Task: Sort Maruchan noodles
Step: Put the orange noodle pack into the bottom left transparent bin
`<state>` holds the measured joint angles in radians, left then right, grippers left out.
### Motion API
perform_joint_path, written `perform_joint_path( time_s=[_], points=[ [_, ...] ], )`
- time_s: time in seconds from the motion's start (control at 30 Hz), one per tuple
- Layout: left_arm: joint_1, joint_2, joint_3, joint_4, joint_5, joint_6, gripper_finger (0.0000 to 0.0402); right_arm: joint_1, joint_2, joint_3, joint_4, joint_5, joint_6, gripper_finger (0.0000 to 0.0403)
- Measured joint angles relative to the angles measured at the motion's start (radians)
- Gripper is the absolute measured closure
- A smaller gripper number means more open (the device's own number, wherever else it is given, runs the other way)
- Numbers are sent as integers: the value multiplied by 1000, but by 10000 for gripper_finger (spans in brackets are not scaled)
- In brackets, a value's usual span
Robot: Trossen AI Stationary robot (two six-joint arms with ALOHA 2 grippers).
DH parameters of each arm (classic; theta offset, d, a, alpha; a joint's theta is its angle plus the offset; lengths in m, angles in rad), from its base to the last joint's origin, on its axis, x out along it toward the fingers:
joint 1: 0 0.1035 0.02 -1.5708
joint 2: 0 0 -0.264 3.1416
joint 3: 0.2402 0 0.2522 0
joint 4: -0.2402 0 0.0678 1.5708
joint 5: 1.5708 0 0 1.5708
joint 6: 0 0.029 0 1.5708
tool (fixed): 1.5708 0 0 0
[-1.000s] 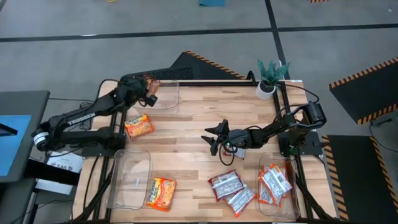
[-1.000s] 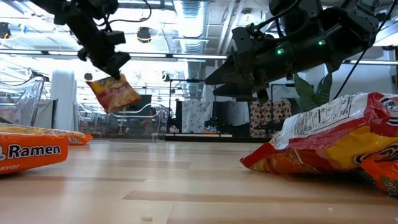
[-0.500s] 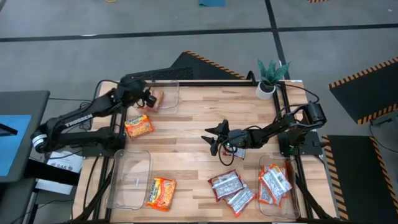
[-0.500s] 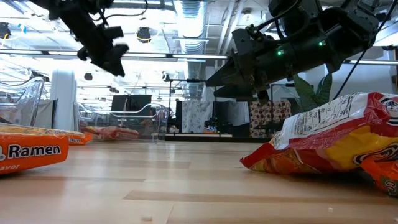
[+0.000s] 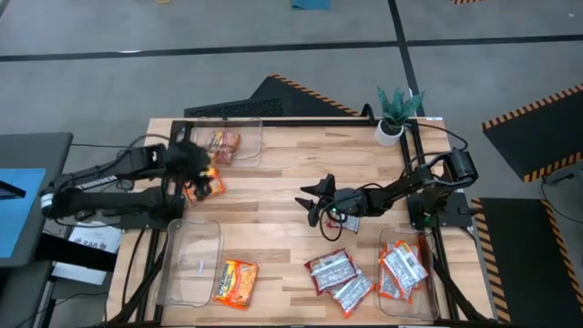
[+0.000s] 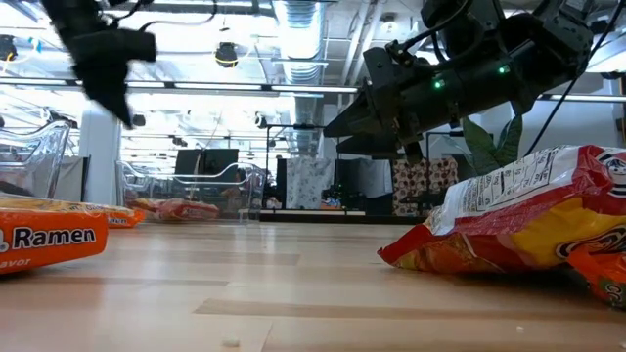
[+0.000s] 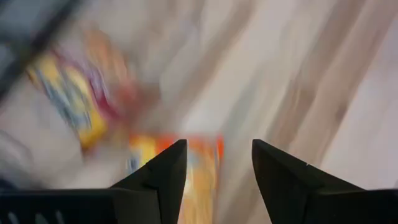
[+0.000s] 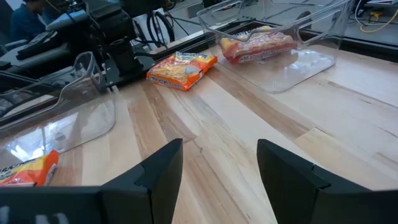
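Next, my left gripper needs to go to the orange-yellow Maruchan packet below it and close on that packet's edge [image 5: 219, 187] [image 7: 208, 183] nearest the table's middle.
My left gripper [image 5: 202, 169] hangs open over an orange-yellow Maruchan packet [image 5: 208, 186] lying flat on the table's left side; the left wrist view shows that packet [image 7: 200, 168] blurred below the fingers [image 7: 163, 171]. A red-and-yellow packet [image 5: 223, 144] lies in the far-left clear bin [image 5: 250, 128]. A third [image 5: 239, 281] lies on the table by the near-left bin [image 5: 191, 260]. Two silver-white packets [image 5: 332, 271] lie near the right bin [image 5: 403, 290], which holds more. My right gripper [image 5: 308, 208] hovers open at mid-table, holding nothing.
A potted plant [image 5: 396, 114] stands at the far right corner. The near-left bin holds nothing that I can see. Bare wood lies between the two arms at the table's middle [image 5: 273, 210]. In the low view, packets lie close at left [image 6: 49, 240] and right [image 6: 528, 215].
My left gripper has opened above the far-left bin and let go of a red-and-yellow packet, which has dropped and now lies in the bin. The gripper has then swung toward the table's near left, over the orange packet on the table.
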<state>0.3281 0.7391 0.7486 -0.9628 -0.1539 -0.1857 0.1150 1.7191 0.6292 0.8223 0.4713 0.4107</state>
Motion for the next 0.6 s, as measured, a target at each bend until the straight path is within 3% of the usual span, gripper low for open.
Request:
perform_joint_path(
  time_s=[0.1, 0.3, 0.5, 0.6],
  points=[
    [-85, 1, -34, -120, 29, -59, 234, 0, 0, 0, 0, 0, 0, 175],
    [-201, 5, -57, -114, 52, -109, 234, 0, 0, 0, 0, 0, 1, 175],
    [-230, 48, -64, -62, 52, -196, 234, 0, 0, 0, 0, 0, 1, 175],
    [-230, 120, -66, -63, -13, -231, 235, 0, 0, 0, 0, 0, 1, 175]
  ],
)
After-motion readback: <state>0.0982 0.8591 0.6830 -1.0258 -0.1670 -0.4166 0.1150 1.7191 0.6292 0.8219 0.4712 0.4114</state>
